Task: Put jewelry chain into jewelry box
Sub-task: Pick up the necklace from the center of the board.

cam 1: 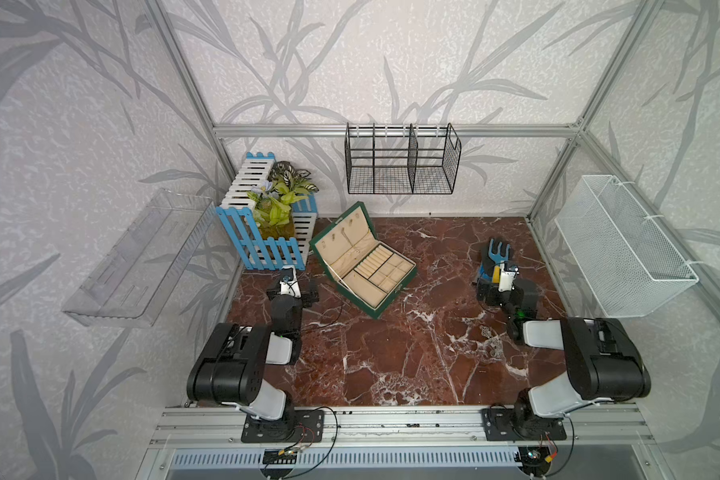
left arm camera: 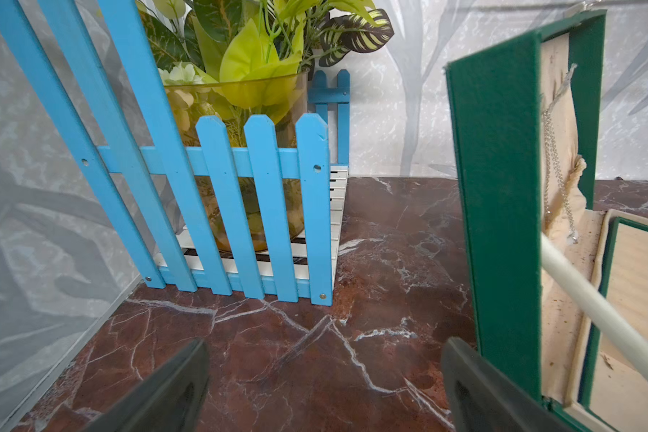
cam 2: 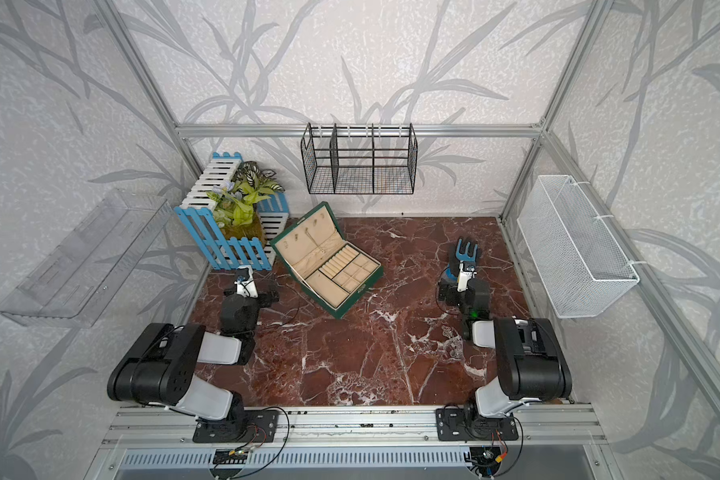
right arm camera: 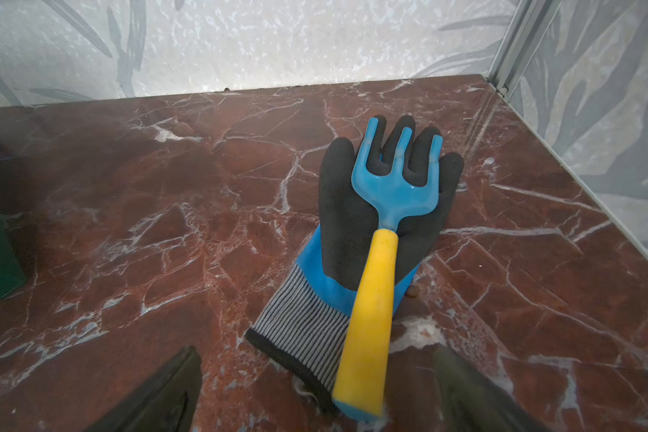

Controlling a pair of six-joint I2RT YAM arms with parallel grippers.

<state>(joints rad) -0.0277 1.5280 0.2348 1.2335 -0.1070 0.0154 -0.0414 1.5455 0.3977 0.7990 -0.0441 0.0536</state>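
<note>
The jewelry chain's silvery heap (cam 1: 488,333), on the near side of the rake's yellow handle, is next for my right gripper to go to and close on.
The jewelry box (cam 1: 364,266) (cam 2: 329,266) lies open at the back of the marble table, dark green with cream lining and its lid up. The jewelry chain (cam 1: 490,341) (cam 2: 452,341) is silvery and lies in a heap on the marble, on the near side of the rake's yellow handle. My left gripper (left arm camera: 324,348) (cam 1: 290,277) stands open over bare marble, between the fence and the box lid (left arm camera: 498,209). A thin necklace (left arm camera: 554,168) hangs inside that lid. My right gripper (right arm camera: 317,353) (cam 1: 500,277) is open. The rake's handle end and the glove cuff lie between its fingers, touching neither.
A blue rake (right arm camera: 382,262) with a yellow handle lies on a black and blue glove (right arm camera: 337,209). A blue and white fence planter (cam 1: 267,232) stands back left. The walls carry a black wire basket (cam 1: 402,160), a white mesh basket (cam 1: 624,245) and a clear shelf (cam 1: 138,257).
</note>
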